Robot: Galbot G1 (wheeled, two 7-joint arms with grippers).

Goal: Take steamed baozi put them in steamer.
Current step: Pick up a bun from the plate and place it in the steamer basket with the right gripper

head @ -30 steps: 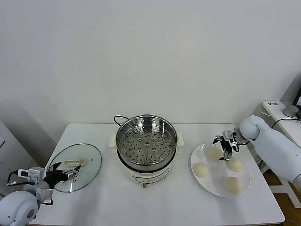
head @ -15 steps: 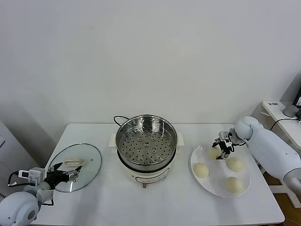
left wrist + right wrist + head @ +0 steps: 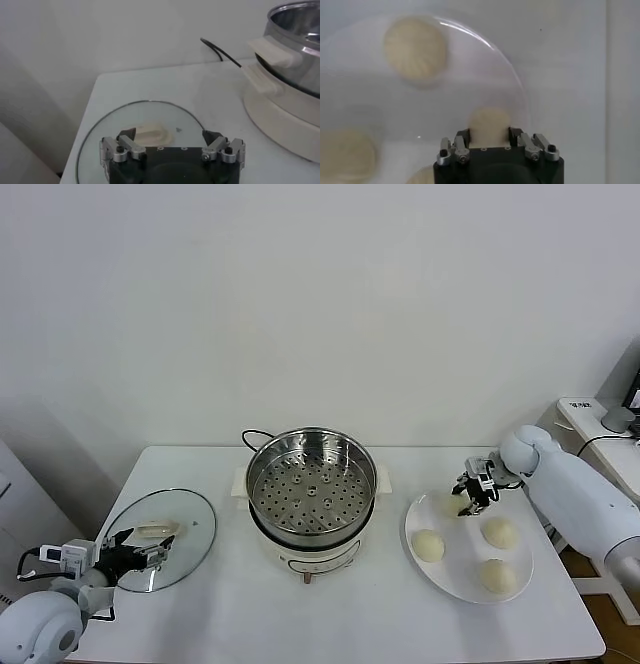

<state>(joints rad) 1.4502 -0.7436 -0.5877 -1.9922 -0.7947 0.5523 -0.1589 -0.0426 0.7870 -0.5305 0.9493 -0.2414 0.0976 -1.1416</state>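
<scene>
I should release the baozi from my right gripper on the far part of the steamer's perforated tray [image 3: 314, 464], behind its centre hole. The baozi is now held just above the white plate.
The steamer [image 3: 311, 484] stands mid-table with its perforated tray bare; its side shows in the left wrist view [image 3: 295, 40]. My right gripper [image 3: 468, 494] is shut on one baozi [image 3: 448, 504] at the far edge of the white plate [image 3: 458, 572], held just above it. In the right wrist view the baozi [image 3: 490, 124] sits between my jaws [image 3: 490, 136]. Three more baozi lie on the plate [image 3: 428, 545], [image 3: 499, 532], [image 3: 494, 575]. My left gripper [image 3: 135, 556] is open and idle over the glass lid [image 3: 160, 536].
The glass lid with its white handle [image 3: 150, 132] lies at the table's left. The black cord [image 3: 252, 436] runs behind the steamer. A white side table [image 3: 590, 419] stands at the far right. Bare tabletop lies in front of the steamer.
My right gripper, shut on the baozi, has moved slightly up and to the left, towards the steamer. The left arm has not moved.
</scene>
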